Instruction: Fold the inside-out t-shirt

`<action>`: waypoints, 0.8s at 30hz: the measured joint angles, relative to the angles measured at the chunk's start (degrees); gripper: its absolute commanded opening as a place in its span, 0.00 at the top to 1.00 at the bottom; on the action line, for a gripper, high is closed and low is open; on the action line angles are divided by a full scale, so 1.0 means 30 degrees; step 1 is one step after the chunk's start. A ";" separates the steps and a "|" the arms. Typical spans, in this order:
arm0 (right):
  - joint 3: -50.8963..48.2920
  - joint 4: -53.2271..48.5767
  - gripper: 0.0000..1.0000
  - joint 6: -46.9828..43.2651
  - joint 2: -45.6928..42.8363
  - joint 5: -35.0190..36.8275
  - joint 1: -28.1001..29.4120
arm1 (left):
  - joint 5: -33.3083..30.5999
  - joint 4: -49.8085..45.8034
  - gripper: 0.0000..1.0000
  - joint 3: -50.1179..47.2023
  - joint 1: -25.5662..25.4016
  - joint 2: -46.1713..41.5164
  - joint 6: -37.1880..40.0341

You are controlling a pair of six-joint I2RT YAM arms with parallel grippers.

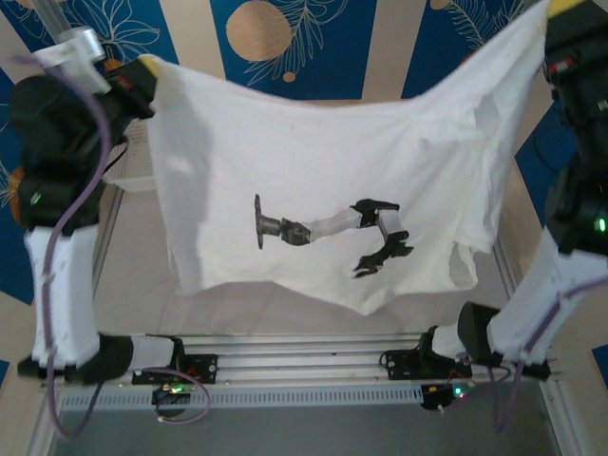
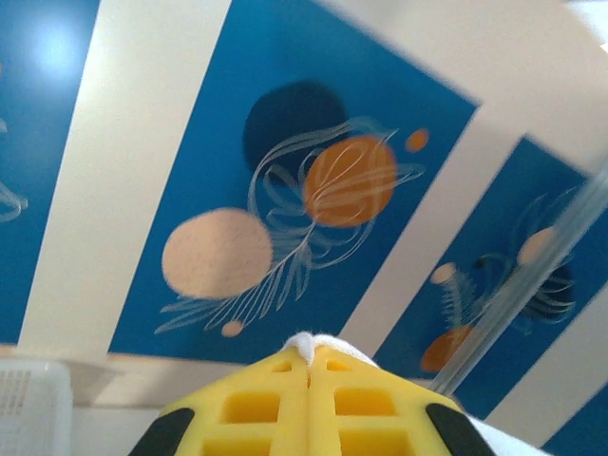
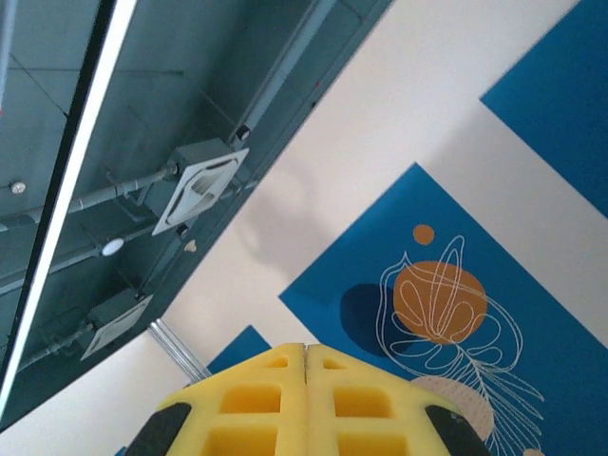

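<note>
The shirt corner in my left gripper needs to be let go on the table (image 1: pixel 213 267), in the space between the white mesh basket and the rails.
The right-side-out t-shirt (image 1: pixel 323 161) hangs spread wide in the air between both arms. It is white, with a dark robot-arm picture on its middle, and its lower edge dangles above the table. My left gripper (image 1: pixel 147 66) holds the upper left corner. In the left wrist view, a tuft of white cloth (image 2: pixel 313 340) is pinched between the shut yellow fingers of that gripper (image 2: pixel 309 359). My right gripper (image 1: pixel 554 8) holds the upper right corner at the frame's top edge. In the right wrist view its gripper (image 3: pixel 305 350) has both fingers pressed together, and the cloth is hidden there.
A white mesh basket (image 2: pixel 28 404) sits low at the left, behind the shirt. Aluminium rails (image 1: pixel 304 347) with the arm bases run along the near edge. A blue and cream patterned wall (image 1: pixel 313 38) stands behind.
</note>
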 measured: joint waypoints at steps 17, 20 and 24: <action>0.4218 0.3162 1.00 0.2098 0.7198 0.0729 0.1996 | 0.0809 -0.0823 1.00 0.6666 0.0211 0.5960 0.0175; 0.4000 0.3191 1.00 0.2069 0.5574 0.0255 0.1479 | 0.1020 0.0736 1.00 0.3089 0.0248 0.3206 0.0510; -0.0699 0.2696 1.00 0.0976 0.2557 -0.1231 0.1253 | 0.1625 0.3563 1.00 -0.3701 0.0270 0.0138 0.0721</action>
